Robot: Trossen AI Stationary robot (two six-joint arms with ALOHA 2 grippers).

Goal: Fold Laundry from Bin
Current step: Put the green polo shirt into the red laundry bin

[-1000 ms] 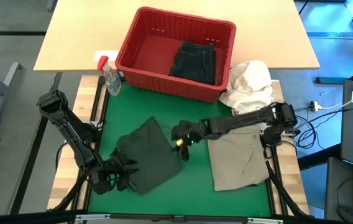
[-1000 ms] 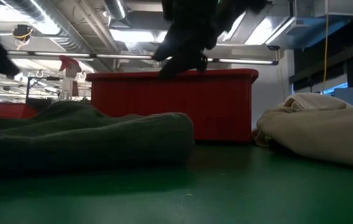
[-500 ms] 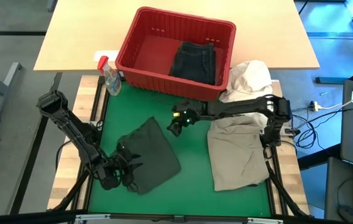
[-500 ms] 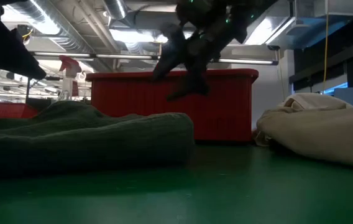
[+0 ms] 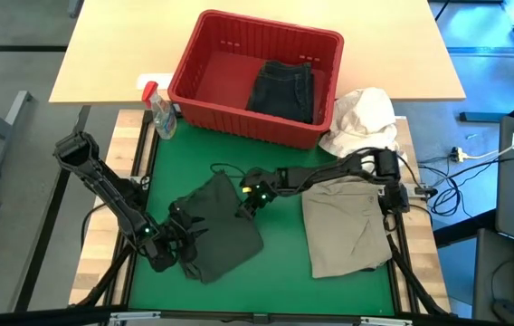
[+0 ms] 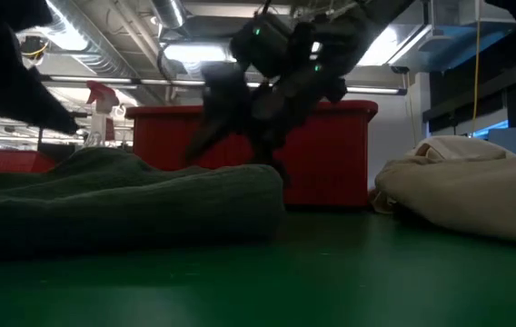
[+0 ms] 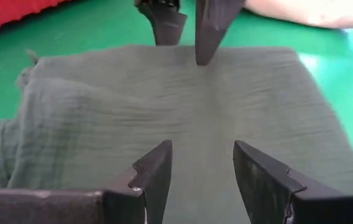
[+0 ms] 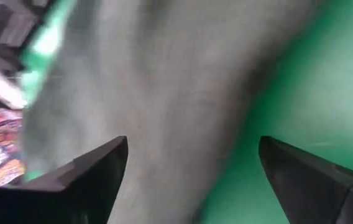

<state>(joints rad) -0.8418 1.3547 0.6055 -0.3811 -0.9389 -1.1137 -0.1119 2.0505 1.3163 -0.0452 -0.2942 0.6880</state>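
Note:
I should close my right gripper on the middle of the edge (image 5: 240, 214) (image 8: 217, 165) of the dark charcoal garment, on the side that faces the khaki garment.
A dark charcoal garment (image 5: 216, 226) lies folded on the green mat; it also shows in the left wrist view (image 7: 164, 106). My left gripper (image 5: 189, 246) is open over its near left edge. My right gripper (image 5: 243, 195) is open, fingers pointing down at its far right corner (image 7: 202, 59). A khaki garment (image 5: 347, 226) lies flat on the mat's right side. A black garment (image 5: 284, 89) lies in the red bin (image 5: 204, 63) on the far table. My left gripper has its open fingers (image 7: 155, 168) low over the garment's near left edge; I cannot tell whether they touch it. My right gripper comes from above with one fingertip (image 7: 204, 43) at the garment's far edge; I cannot tell whether it touches.
A white cloth bundle (image 5: 363, 122) lies at the mat's far right corner, beside the bin. A small spray bottle with a red top (image 5: 159, 113) stands left of the bin. Bare green mat (image 5: 280, 263) shows between the two garments.
My right gripper has gone from the mat's middle toward the far edge, then toward the left and down over the dark garment's far right corner. My left gripper has crept a little toward the right, onto the garment's near left edge. The garments have stayed put.

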